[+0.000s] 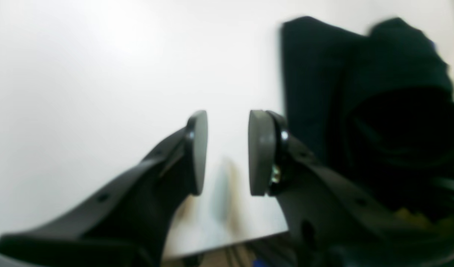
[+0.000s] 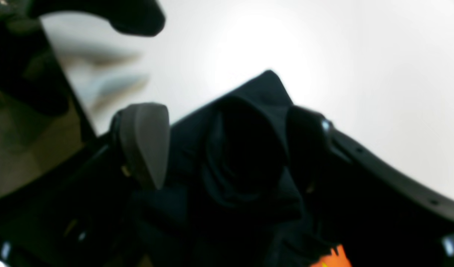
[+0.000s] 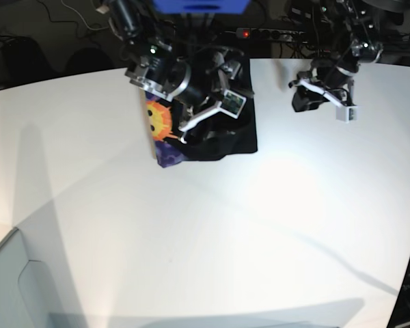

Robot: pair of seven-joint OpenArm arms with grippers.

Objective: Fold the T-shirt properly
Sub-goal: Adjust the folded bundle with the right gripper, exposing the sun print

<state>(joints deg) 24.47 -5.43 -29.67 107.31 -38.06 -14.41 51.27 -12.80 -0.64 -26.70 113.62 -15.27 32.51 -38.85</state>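
Black cloth is bunched up in a hump on the T-shirt. Next, my right gripper pinches its loose fold (image 3: 203, 146) near the sun print and pulls it flat before folding.
The black T-shirt (image 3: 222, 140) lies bunched in a rough fold at the back of the white table (image 3: 225, 232), with its orange sun print (image 3: 158, 117) showing on the left side. My right gripper (image 3: 206, 121) hovers over the shirt. In the right wrist view its jaws (image 2: 227, 133) stand wide apart, and a raised hump of black cloth (image 2: 249, 155) sits between the grey pads (image 2: 147, 141). My left gripper (image 1: 227, 148) is open with nothing between its pads, over bare table just right of the T-shirt (image 1: 360, 92). In the base view it hangs to the shirt's right (image 3: 321, 96).
The table's back edge (image 1: 230, 239) runs close behind the left gripper, with cables and floor beyond. A power strip (image 3: 266, 32) and wires lie behind the table. The floor past the table's edge (image 2: 22, 159) shows beside the right gripper.
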